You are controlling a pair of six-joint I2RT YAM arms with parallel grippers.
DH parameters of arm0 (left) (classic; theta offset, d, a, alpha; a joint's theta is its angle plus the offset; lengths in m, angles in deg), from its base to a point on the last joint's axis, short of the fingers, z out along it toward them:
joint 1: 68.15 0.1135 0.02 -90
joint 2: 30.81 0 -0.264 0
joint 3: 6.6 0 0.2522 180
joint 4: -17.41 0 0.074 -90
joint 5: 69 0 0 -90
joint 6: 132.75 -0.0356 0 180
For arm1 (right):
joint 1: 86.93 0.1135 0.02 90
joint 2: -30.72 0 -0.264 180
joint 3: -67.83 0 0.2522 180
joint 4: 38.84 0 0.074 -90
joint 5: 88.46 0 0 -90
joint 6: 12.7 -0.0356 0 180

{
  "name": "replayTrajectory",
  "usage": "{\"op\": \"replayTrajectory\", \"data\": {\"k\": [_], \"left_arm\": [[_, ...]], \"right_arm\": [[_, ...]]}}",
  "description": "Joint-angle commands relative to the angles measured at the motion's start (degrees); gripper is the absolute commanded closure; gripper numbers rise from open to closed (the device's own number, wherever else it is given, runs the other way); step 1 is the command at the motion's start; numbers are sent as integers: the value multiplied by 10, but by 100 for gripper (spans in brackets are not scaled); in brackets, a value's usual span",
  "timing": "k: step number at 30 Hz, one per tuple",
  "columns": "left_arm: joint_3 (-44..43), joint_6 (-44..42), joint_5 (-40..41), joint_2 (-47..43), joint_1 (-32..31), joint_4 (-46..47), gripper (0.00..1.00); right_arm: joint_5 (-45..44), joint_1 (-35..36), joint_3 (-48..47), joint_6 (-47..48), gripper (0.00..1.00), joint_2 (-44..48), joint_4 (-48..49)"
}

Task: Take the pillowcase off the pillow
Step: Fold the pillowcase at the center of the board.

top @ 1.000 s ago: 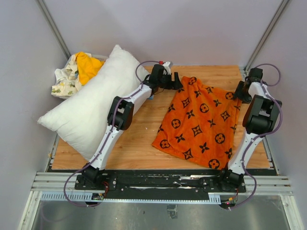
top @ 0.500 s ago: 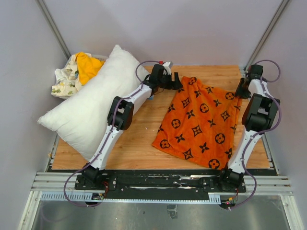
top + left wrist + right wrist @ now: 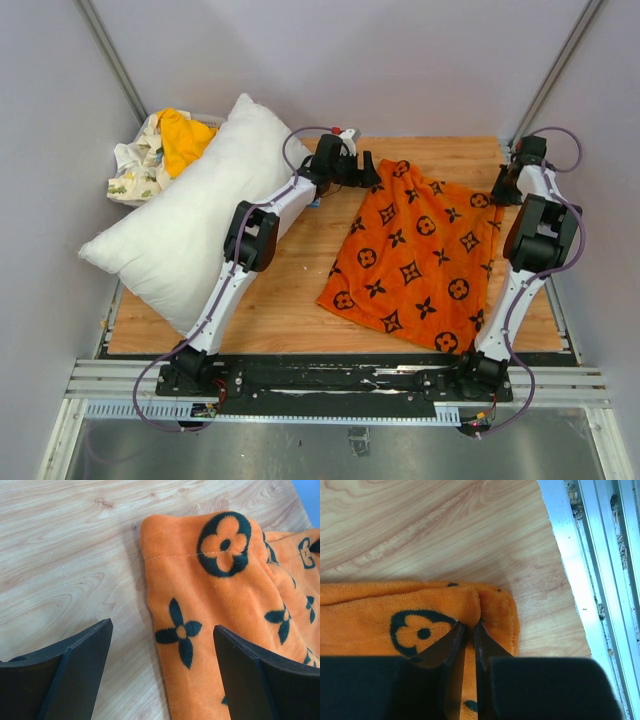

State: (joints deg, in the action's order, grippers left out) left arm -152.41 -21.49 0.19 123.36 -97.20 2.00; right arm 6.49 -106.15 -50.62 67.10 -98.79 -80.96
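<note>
The robot's right gripper pinches a fold short of the far corner of the pillowcase, so it should open, move out and grab the very end of that corner (image 3: 506, 598) before lifting.
The orange pillowcase (image 3: 415, 255) with black motifs lies spread flat on the right half of the wooden table (image 3: 290, 290). The white pillow (image 3: 190, 225) lies bare at the left, apart from it. My left gripper (image 3: 372, 178) is open and hovers low over the pillowcase's far left corner (image 3: 215, 605). The fabric edge lies between its fingers (image 3: 162, 640) without being gripped. My right gripper (image 3: 500, 190) is at the far right corner. In the right wrist view it (image 3: 470, 625) is shut on a pinched fold of the pillowcase (image 3: 395, 605).
A plain yellow-orange cloth (image 3: 185, 135) and a white printed cloth (image 3: 135, 165) are piled at the back left behind the pillow. A metal rail (image 3: 590, 555) runs along the table's right edge, close to the right gripper. Grey walls enclose the table.
The right wrist has shifted slightly toward the back of the table at the pillowcase corner. The left arm, pillow and pillowcase have not visibly moved.
</note>
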Motion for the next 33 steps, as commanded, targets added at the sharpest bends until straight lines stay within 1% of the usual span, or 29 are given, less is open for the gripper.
{"op": "replayTrajectory", "data": {"k": [1, 9, 14, 16, 19, 22, 23, 25, 29, 33], "left_arm": [[1, -7, 1, -35, 3, 2, 13], [3, -6, 4, -33, 6, 2, 13], [3, 0, 0, -31, 7, 10, 13], [3, 1, 0, -32, 8, 14, 13], [3, 1, 1, -29, 8, 23, 12], [4, 3, 4, -22, 9, 41, 12], [5, 5, 6, -20, 9, 54, 11], [5, 11, 9, -13, 9, 76, 11], [2, 21, 23, -1, 9, 118, 7], [-14, 36, 13, 22, 9, 156, 5]], "right_arm": [[-3, 2, -2, 0, 90, 39, -9], [-24, -3, -4, 2, 92, 73, -19], [-25, -18, -5, -9, 92, 46, -29], [-21, -20, -4, -13, 90, 35, -29], [-21, -23, -10, -17, 87, 19, -28], [-20, -27, -18, -20, 78, 8, -28], [-20, -28, -20, -21, 74, 7, -28], [-22, -29, -22, -21, 62, 6, -26], [-20, -34, -26, -18, 55, 3, -21], [-12, -39, -35, -20, 55, -12, -16]]}}
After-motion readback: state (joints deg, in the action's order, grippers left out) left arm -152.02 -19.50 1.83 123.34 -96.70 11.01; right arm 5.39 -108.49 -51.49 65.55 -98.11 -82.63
